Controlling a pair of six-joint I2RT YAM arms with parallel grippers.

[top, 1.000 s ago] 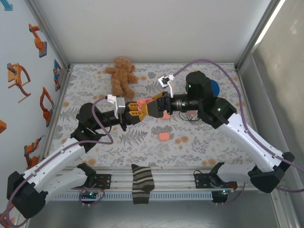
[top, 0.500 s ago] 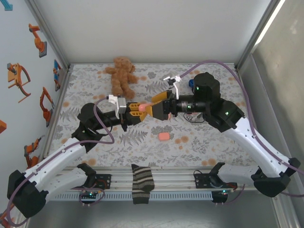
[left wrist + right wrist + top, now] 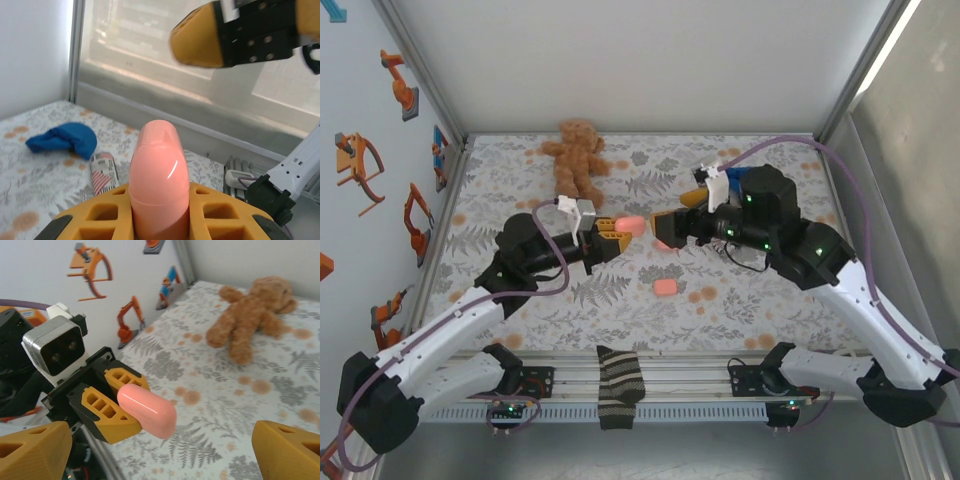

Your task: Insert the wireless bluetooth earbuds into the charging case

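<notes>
My left gripper has the salmon-pink charging case. It will let go of it on the floral table (image 3: 645, 262), close beside the other pink cases.
My left gripper (image 3: 613, 233) is shut on a salmon-pink charging case (image 3: 629, 223), closed and held up above the table. In the left wrist view the case (image 3: 159, 170) stands up between the yellow fingers (image 3: 95, 215). My right gripper (image 3: 672, 214) hangs open just right of the case, not touching it. The right wrist view shows the case (image 3: 147, 410) sticking out of the left gripper (image 3: 107, 405), while my right gripper (image 3: 160, 440) has its fingertips (image 3: 40, 447) spread wide. The tiny earbuds are out of view.
A second pink case (image 3: 665, 287) lies on the floral table (image 3: 740, 300) in front of the grippers, and another pink piece (image 3: 664, 243) lies under the right gripper. A teddy bear (image 3: 577, 155) sits at the back. A striped sock (image 3: 620, 385) hangs over the near rail. Blue cloth (image 3: 62, 140) and a striped packet (image 3: 104, 172) lie right.
The right gripper was at the tip of the held case; it has drawn back to the right, turned and spread open. The left gripper keeps the case and has shifted slightly.
</notes>
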